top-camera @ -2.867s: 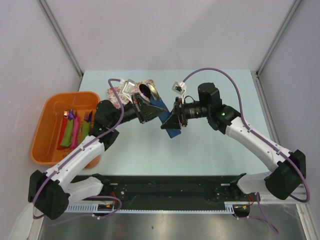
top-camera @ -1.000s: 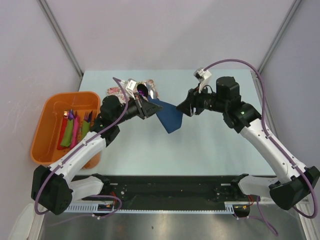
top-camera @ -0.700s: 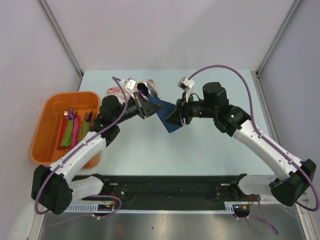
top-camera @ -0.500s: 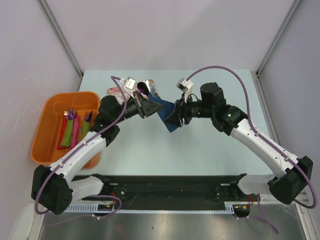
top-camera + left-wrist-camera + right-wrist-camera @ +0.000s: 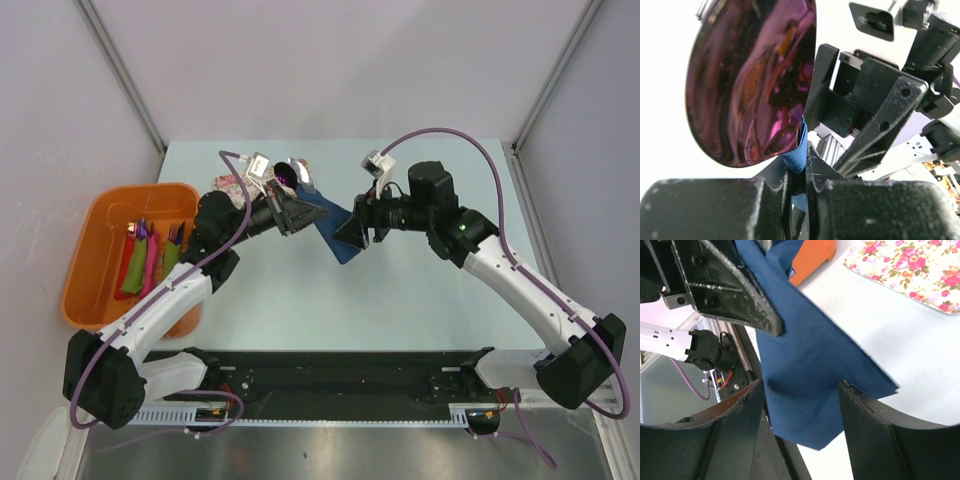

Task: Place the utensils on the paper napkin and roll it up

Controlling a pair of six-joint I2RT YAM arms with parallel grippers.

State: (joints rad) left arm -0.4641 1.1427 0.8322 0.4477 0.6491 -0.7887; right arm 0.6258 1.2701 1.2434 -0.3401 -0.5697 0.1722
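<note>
My right gripper needs to hold the hanging end while my left gripper, now pinching the napkin close by the bowl of the spoon, takes the napkin farther down (image 5: 328, 224).
The dark blue paper napkin (image 5: 338, 238) hangs in the air over the table, and one corner of it (image 5: 798, 150) is pinched in my left gripper (image 5: 298, 212), which is shut. A glossy purple spoon bowl (image 5: 752, 80) juts up out of the napkin right by the left fingers (image 5: 816, 167). It also shows in the top view as the spoon bowl (image 5: 290, 176). Its handle is hidden. My right gripper (image 5: 802, 412) is open, its jaws standing either side of the napkin's hanging part (image 5: 810, 375) without closing on it.
A floral tray (image 5: 232, 184) lies at the back left of the table, under the left arm; the tray (image 5: 912, 270) also shows in the right wrist view. An orange bin (image 5: 95, 255) at the left holds red, pink and green rolls (image 5: 148, 262).
My right gripper has moved a little to the right at the hanging napkin, and its jaws now stand wider. My left gripper has kept its hold on the napkin, shifting only slightly.
</note>
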